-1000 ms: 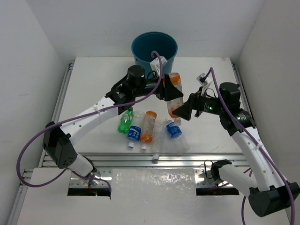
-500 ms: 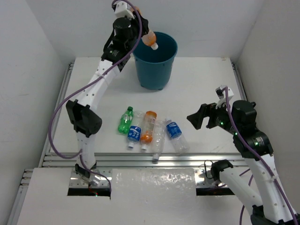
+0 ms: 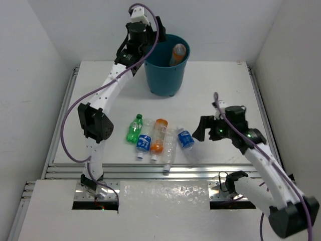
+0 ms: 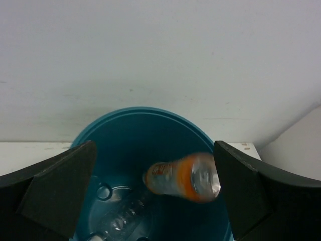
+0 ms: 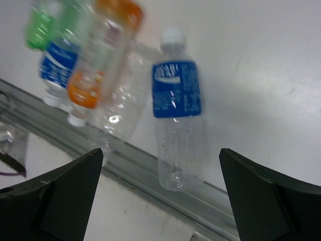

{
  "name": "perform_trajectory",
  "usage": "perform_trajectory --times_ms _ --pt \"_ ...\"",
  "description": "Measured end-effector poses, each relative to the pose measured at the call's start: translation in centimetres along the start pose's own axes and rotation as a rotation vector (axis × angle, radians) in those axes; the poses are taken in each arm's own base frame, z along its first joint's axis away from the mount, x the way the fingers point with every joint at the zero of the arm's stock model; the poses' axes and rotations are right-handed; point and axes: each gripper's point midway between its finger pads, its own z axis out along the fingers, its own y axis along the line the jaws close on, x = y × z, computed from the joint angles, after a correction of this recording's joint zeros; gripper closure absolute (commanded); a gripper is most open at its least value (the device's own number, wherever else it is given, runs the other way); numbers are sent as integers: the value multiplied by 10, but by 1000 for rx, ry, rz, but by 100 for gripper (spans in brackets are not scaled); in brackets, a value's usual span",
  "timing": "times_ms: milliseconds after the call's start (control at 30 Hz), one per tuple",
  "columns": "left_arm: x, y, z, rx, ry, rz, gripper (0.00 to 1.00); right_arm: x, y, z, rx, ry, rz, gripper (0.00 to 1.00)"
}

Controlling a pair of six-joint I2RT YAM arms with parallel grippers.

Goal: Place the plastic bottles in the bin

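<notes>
My right gripper is to close on the clear bottom half (image 3: 191,155) (image 5: 179,151) of the blue-labelled bottle beside the clear bottle, just below the blue-labelled bottle's label.
The teal bin (image 3: 165,75) stands at the back of the table. My left gripper (image 3: 145,47) hangs open over its left rim. In the left wrist view the gripper (image 4: 154,165) is open above the bin (image 4: 145,111), and a blurred orange-labelled bottle (image 4: 183,175) is loose in mid-air inside it, above a clear bottle (image 4: 120,221) on the bottom. Several bottles lie in a row on the table: green (image 3: 134,129), blue-labelled (image 3: 144,142), orange-labelled (image 3: 159,135), clear (image 3: 170,149) and another blue-labelled one (image 3: 185,139). My right gripper (image 3: 203,128) is open just right of that last bottle (image 5: 176,90), which lies between its fingers (image 5: 160,155) in the wrist view.
An aluminium rail (image 3: 150,170) runs along the table's front edge, just below the bottles. White walls close in the table on three sides. A crinkled clear sheet (image 3: 165,193) lies in front of the rail.
My left gripper has opened over the bin and the orange-labelled bottle has dropped out of it into the bin. The right arm has swung left and down toward the blue-labelled bottle.
</notes>
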Motion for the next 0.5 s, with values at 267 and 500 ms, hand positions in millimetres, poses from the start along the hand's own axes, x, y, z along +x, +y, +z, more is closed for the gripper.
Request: perform_trajectory --times_ms 267,500 --pt "-41 22 -113 -66 56 -7 0 83 -18 63 129 377 -72 11" --pt "-17 51 -261 0 79 -146 0 114 -30 80 186 508 -110 28"
